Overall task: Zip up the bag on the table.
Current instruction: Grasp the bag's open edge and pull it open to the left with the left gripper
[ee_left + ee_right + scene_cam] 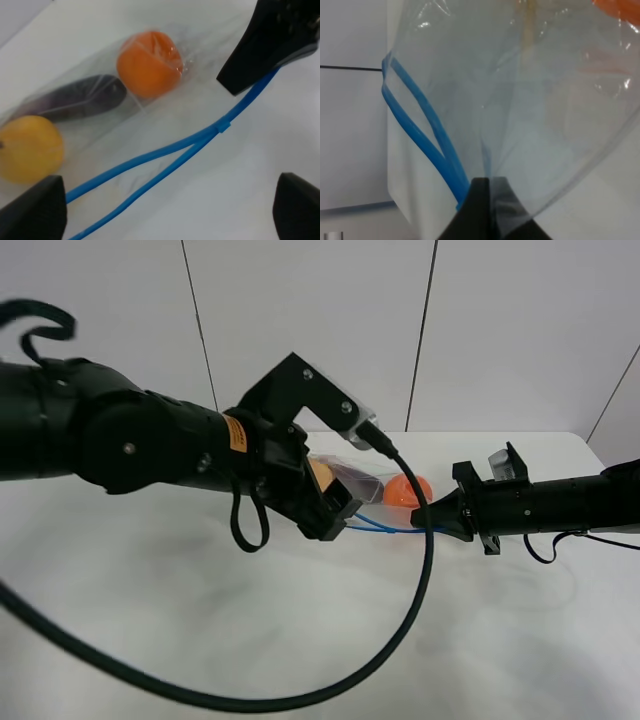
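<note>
The robot's left gripper needs to close on the small slider [411, 531] [223, 125] of the blue zip, at the spot where the zip's parts join next to the right gripper.
The clear bag [375, 492] lies on the white table [520, 640] between my two grippers. It holds a yellow fruit [27, 147], a dark purple item [75, 97] and an orange fruit [150, 62]. Its blue zip strip [165, 152] is joined near the right gripper and splits into two strands toward the left gripper. My left gripper [167, 214] is open, its fingers [35, 210] spread on either side of the split strip, just above it. My right gripper [487, 202] is shut on the joined end of the blue strip [422, 132]; it also shows in the head view [440, 512].
A thick black cable [420, 570] loops from the left arm [150, 440] over the table's front half. A thin cable [555, 545] hangs under the right arm. A white panelled wall [480, 330] stands behind the table's far edge.
</note>
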Controlling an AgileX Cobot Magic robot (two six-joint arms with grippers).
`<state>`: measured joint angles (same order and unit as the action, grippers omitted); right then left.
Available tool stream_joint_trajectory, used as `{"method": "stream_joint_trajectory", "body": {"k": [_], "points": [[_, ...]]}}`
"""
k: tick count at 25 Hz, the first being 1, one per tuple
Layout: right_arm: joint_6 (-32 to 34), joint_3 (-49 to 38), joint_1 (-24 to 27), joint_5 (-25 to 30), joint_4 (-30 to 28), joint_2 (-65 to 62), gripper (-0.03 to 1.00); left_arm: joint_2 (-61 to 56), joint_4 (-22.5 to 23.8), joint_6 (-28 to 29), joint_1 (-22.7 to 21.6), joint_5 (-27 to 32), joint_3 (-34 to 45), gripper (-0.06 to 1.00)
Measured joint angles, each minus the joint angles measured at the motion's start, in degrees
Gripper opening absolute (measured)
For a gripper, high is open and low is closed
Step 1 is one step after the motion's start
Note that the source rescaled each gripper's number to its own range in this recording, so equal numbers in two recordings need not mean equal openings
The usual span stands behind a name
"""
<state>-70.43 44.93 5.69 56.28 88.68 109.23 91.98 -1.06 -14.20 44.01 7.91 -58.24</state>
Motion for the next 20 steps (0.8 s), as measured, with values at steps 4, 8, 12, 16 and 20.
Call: {"method": "stream_joint_trajectory", "body": {"k": [4,8,12,16,20], "points": [[0.0,0.0,0.0,0.32,-0.05,0.0,0.0,3.34,0.0,-0.61,0.0,-2.26,-0.04,1.0],[0.02,0.0,0.0,0.32,-0.07,0.0,0.0,6.17,0.06,-1.94,0.84,-2.95,-0.64,1.0],[0.45,0.0,0.0,0.36,-0.18,0.0,0.0,9.89,0.06,-3.14,3.7,-2.95,-3.82,1.0],[0.93,0.0,0.0,0.36,-1.15,0.0,0.0,13.13,0.06,-3.35,5.44,-2.3,-8.38,1.0],[1.11,0.0,0.0,0.36,-2.09,0.0,0.0,15.35,0.06,-3.35,5.59,-1.21,-11.52,1.0]]}}
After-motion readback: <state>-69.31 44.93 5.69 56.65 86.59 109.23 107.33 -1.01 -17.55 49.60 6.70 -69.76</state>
